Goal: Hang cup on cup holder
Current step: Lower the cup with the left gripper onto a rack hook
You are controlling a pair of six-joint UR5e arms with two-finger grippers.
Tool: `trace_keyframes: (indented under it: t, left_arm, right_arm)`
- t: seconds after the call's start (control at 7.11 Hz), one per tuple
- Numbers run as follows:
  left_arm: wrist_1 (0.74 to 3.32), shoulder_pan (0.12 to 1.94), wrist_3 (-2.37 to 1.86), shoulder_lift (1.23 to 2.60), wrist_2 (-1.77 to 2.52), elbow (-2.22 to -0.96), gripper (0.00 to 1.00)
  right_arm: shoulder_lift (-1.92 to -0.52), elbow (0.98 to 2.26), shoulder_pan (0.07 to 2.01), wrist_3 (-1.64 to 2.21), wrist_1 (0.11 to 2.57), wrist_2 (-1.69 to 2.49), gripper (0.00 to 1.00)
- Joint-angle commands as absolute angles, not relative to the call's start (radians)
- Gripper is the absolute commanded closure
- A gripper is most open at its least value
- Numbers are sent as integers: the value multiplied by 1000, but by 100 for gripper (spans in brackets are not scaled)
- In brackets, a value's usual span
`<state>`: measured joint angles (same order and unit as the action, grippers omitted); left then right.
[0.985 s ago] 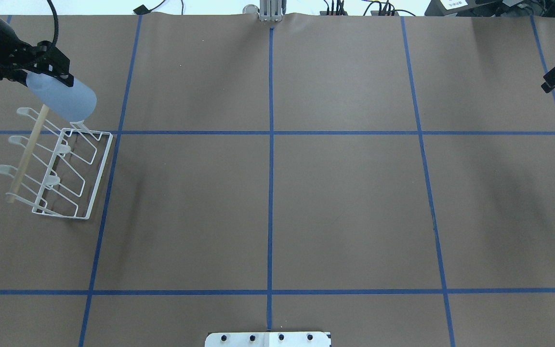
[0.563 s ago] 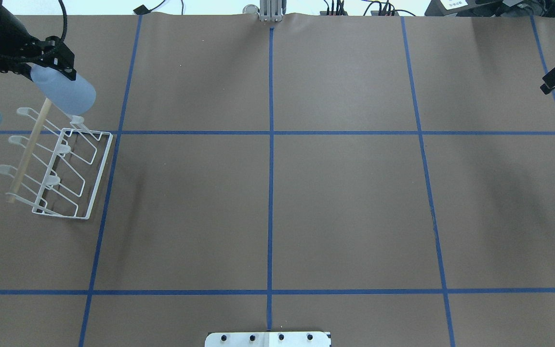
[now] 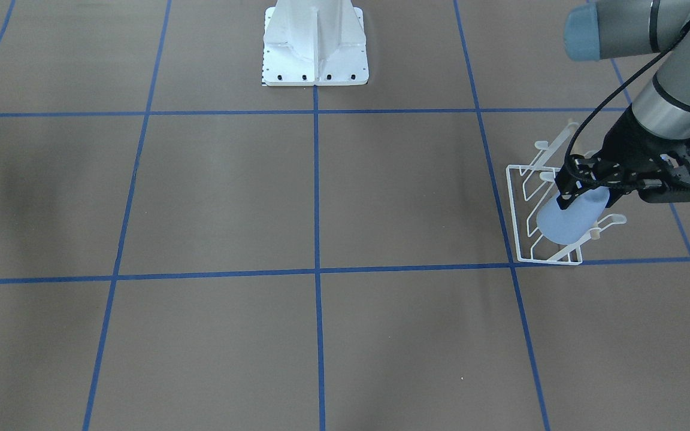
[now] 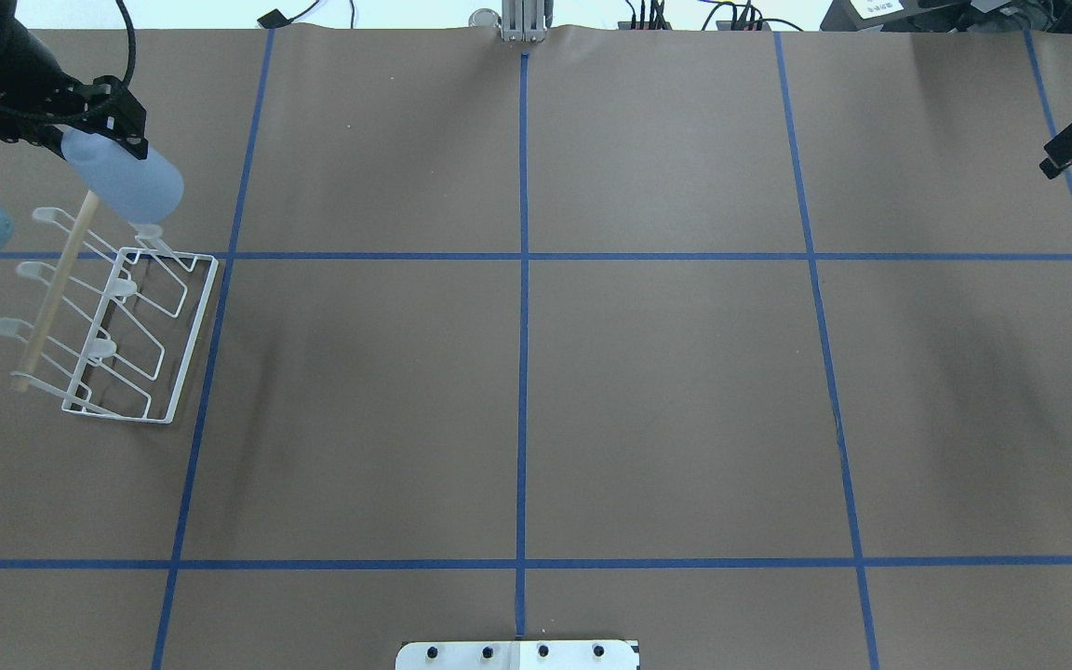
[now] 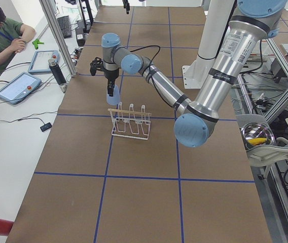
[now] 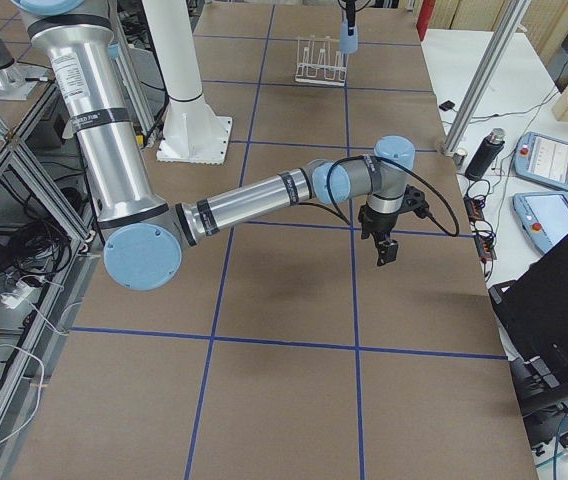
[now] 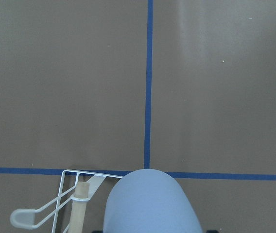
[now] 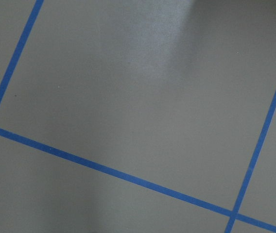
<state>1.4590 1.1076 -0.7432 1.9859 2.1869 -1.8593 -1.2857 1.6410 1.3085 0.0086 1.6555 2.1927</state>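
Note:
I should let go of the pale blue cup, now over the holder's far end, with my left gripper on the cup holder's corner peg [image 3: 530,223] [image 7: 144,220] nearest the blue tape crossing.
My left gripper [image 4: 100,141] is shut on the pale blue cup [image 4: 131,186] and holds it in the air over the far end of the white wire cup holder [image 4: 184,346]. The cup hangs below the gripper and is just clear of the far corner prong [image 4: 151,231]. In the front-facing view the cup [image 3: 568,224] overlaps the rack [image 3: 516,239]. The left wrist view shows the cup [image 7: 150,204] beside the rack's wooden rod [image 7: 81,194]. My right gripper [image 4: 1051,168] hovers empty at the far right, its fingers wide open, and also shows in the exterior right view [image 6: 385,255].
The brown table cover carries a grid of blue tape lines [image 4: 522,279]. The robot's white base plate [image 4: 517,654] sits at the near middle edge. An operator [image 5: 2,35] sits at a side desk with tablets [image 5: 20,88] beyond the table's far edge.
My left gripper has carried the cup a little towards the table's far edge, and the rack's far corner prong now shows clear of the cup. The right gripper has barely moved.

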Motion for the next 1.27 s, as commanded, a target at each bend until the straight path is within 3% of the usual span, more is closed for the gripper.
trace_keyframes:
  t: [0.0, 1.13]
  left_arm:
    - [1459, 1103, -742, 1980, 2187, -1861, 100]
    - [1462, 1043, -752, 1963, 2186, -1833, 100]
  right_arm:
    - [-1279, 1643, 1308, 9, 1657, 2194, 0]
    - [-1278, 1641, 1312, 9, 1657, 2201, 0]
